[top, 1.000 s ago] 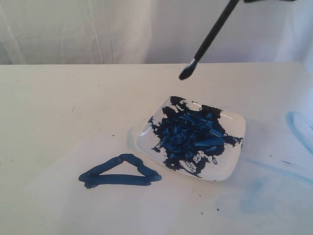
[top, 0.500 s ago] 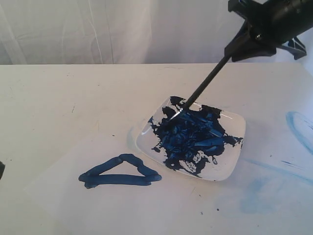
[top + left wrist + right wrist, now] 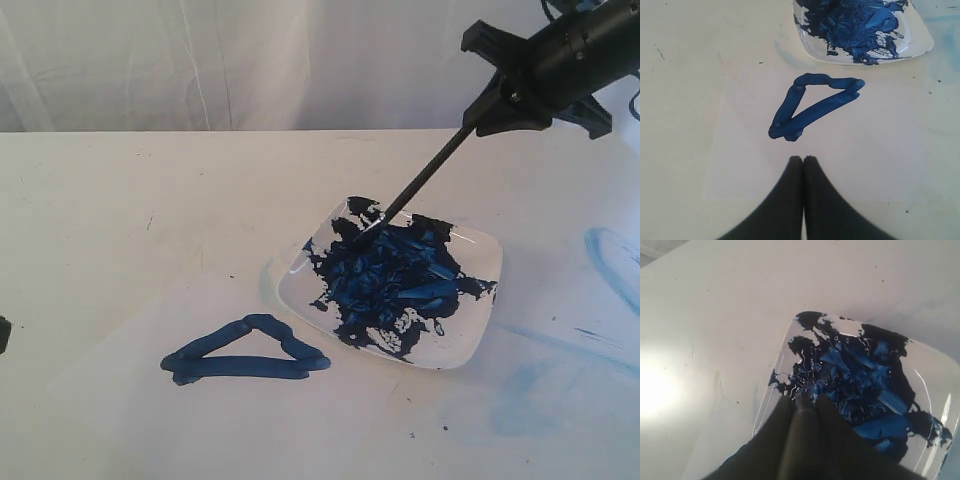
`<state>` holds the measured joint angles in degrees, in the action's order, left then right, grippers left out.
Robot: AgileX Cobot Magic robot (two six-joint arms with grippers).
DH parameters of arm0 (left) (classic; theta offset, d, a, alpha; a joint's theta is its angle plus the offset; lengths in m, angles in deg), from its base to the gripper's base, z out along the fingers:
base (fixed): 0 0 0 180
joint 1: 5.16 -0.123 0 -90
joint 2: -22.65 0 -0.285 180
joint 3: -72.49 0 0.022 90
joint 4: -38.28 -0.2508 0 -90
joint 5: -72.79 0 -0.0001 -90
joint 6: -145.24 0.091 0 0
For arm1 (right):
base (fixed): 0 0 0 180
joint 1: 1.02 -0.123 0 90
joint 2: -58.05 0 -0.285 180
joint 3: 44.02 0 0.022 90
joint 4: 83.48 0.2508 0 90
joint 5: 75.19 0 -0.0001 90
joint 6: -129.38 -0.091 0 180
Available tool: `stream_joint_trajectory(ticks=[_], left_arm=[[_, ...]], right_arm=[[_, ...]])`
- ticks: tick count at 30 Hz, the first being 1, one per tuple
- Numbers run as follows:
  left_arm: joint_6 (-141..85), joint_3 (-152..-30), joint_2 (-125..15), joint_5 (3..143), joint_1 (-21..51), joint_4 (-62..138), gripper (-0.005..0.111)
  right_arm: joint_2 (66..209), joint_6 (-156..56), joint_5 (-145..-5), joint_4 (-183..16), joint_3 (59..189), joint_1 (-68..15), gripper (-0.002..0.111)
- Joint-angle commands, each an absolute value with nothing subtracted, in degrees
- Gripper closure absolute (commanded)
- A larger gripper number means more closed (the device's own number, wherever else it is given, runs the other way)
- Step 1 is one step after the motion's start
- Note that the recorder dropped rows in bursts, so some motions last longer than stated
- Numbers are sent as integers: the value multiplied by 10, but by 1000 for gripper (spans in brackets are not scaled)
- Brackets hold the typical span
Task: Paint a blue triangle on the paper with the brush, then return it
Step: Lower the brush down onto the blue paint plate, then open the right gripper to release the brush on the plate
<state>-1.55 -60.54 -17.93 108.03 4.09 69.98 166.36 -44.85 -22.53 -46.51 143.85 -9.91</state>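
The robot's right gripper should release the brush across the white dish's far rim [image 3: 447, 239] [image 3: 901, 352], with the bristles in the blue paint.
The blue triangle [image 3: 245, 352] [image 3: 812, 104] lies painted on the white paper [image 3: 330, 430] [image 3: 880, 150] at the table's front left. My right gripper [image 3: 500, 100] [image 3: 802, 400] is shut on the brush [image 3: 425, 178], holding its black handle at the upper right. The brush slants down to the left and its bristle tip rests in the blue paint on the white dish [image 3: 478, 290] [image 3: 935, 375]. My left gripper [image 3: 803, 159] is shut with nothing in it, hovering off to the left of the paper, well away from the triangle. In the exterior view only a dark sliver at the left edge shows of it.
Pale blue smears [image 3: 610, 260] mark the tabletop right of the dish. A white curtain [image 3: 200, 60] hangs behind the table's far edge. The dish sits just right of the paper, touching its corner area.
The brush came down from above the dish until its tip landed in the paint. The right gripper dropped into view at the upper right, then shifted slightly.
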Motion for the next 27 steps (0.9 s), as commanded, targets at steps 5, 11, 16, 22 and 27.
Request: stream_joint_trajectory(ticks=[5,11,16,22,27], left_arm=[[-13,-601,-177,1083,43,714,107],[-11,-601,-179,1082,43,712,107],[-1,-601,-179,1082,43,712,107],[-1,-601,-179,1082,43,712,107],[-1,-601,-179,1082,43,712,107]], right_arm=[[1764,-483,-109,-441,1461,-24,108],[1791,-494,-137,-439,1461,-16,108],[1818,-495,-168,-439,1461,-16,108],[1841,-510,-202,-442,1461,-16,108],[1854,-524,-245,-445,1461,-16,108]])
